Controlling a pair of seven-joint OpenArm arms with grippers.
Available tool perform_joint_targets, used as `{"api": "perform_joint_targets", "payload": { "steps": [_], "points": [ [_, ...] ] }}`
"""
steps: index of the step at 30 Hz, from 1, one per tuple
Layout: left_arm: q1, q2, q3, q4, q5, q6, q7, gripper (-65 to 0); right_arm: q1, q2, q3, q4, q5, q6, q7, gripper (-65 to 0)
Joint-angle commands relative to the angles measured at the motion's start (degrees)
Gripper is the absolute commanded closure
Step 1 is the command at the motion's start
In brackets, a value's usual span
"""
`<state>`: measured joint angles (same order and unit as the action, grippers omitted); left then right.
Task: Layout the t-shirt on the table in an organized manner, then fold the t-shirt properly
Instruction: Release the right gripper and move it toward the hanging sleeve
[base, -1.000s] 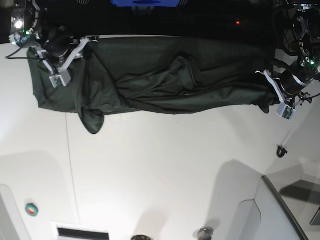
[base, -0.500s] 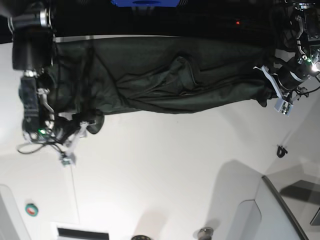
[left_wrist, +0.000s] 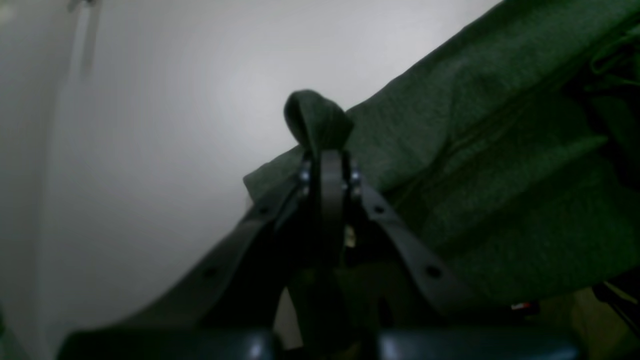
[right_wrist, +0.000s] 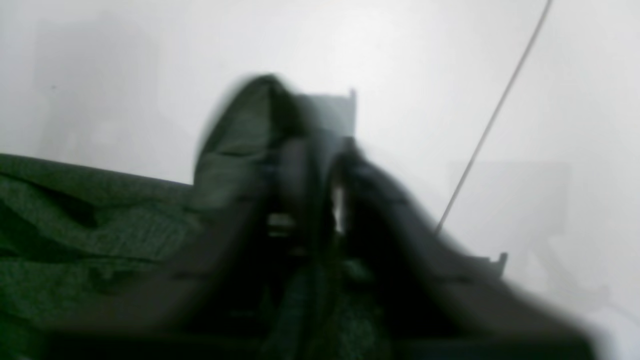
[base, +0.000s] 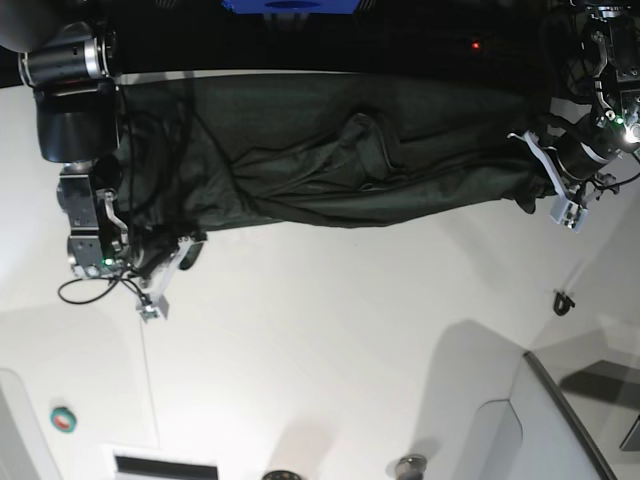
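Next, I let go of the sleeve on the dark green t-shirt (base: 289, 148) with my right gripper, near the raised wrinkle in the middle of the shirt.
The dark green t-shirt (base: 350, 150) lies stretched and wrinkled along the far side of the white table (base: 350, 330). At its right end my left gripper (base: 540, 190) is shut on it. In the left wrist view a small hump of the t-shirt (left_wrist: 317, 117) sticks out past the closed left gripper (left_wrist: 325, 157). My right gripper (base: 180, 255) is at the shirt's near-left sleeve. The right wrist view is blurred, with the right gripper (right_wrist: 320, 150) partly open and a fold of the t-shirt (right_wrist: 235, 130) bunched at its fingertips.
A thin dark seam line (base: 145, 370) runs across the table on the left. A small round green and red object (base: 63, 419) sits near the front left. A small black item (base: 563, 300) lies at the right, with a grey panel (base: 570, 420) in the near-right corner.
My right arm swung from the shirt's far-left corner to the near-left sleeve. The left gripper kept its hold and barely shifted.
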<state>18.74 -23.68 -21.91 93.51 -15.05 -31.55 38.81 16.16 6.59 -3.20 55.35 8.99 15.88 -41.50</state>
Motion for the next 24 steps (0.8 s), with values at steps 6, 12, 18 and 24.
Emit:
{"api": "perform_joint_targets", "payload": {
  "steps": [6, 12, 18, 24],
  "points": [
    [-0.3, -1.1, -0.5, 0.9, -0.4, 0.1, -1.0, 0.0, -2.5, 0.6, 0.5, 14.8, 0.1, 0.2, 0.6, -0.3],
    [-0.5, -1.1, -0.5, 0.9, -0.4, 0.1, -1.0, 0.0, -8.6, 0.5, 0.5, 34.8, 0.0, 0.1, -7.1, -0.3],
    [-0.7, -1.1, -0.5, 0.9, -0.4, 0.1, -1.0, 0.0, -17.0, 0.5, 0.5, 51.9, 0.0, 0.1, -9.9, -0.3],
    [-0.7, -1.1, -0.5, 0.9, -0.4, 0.1, -1.0, 0.0, -19.5, -0.4, 3.4, 58.9, 0.0, 0.1, -9.8, -0.3]
  ]
}}
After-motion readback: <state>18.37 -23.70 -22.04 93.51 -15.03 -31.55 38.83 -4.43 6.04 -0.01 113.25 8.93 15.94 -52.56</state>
